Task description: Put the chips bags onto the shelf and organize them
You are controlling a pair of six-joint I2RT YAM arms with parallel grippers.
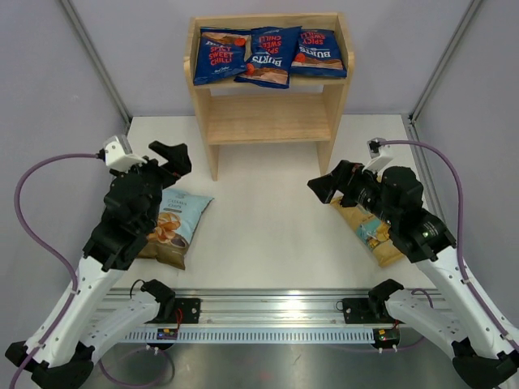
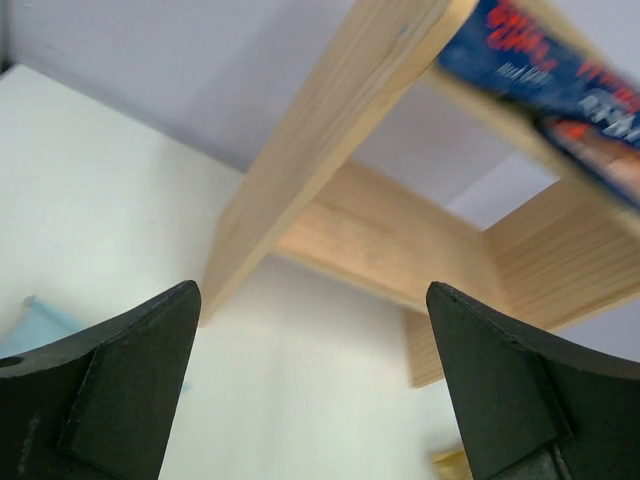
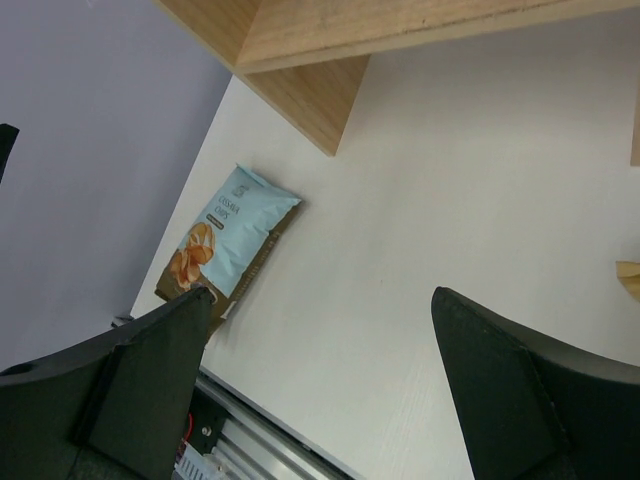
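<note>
Next, I move my left gripper to the pale blue bag and close it on its side [image 1: 165, 209] farthest from the tan-yellow bag, near the shelf-facing end.
Three dark blue chips bags [image 1: 268, 53] lie side by side on the top tier of the wooden shelf [image 1: 268, 121]. A pale blue bag [image 1: 177, 223] lies flat on the table at the left, partly under my left arm. My left gripper [image 1: 173, 160] hovers open and empty beyond it, facing the shelf [image 2: 330, 130], with a dark blue bag [image 2: 560, 70] above. A tan-yellow bag [image 1: 369, 231] lies at the right, mostly hidden under my right arm. My right gripper [image 1: 322, 186] is open and empty above the bare table, and the pale blue bag [image 3: 225, 240] shows beyond it.
The shelf's lower tier [image 1: 272, 117] holds nothing. Grey walls close off the table at the left, right and back. The metal rail [image 1: 268, 312] with both arm bases runs along the near edge.
</note>
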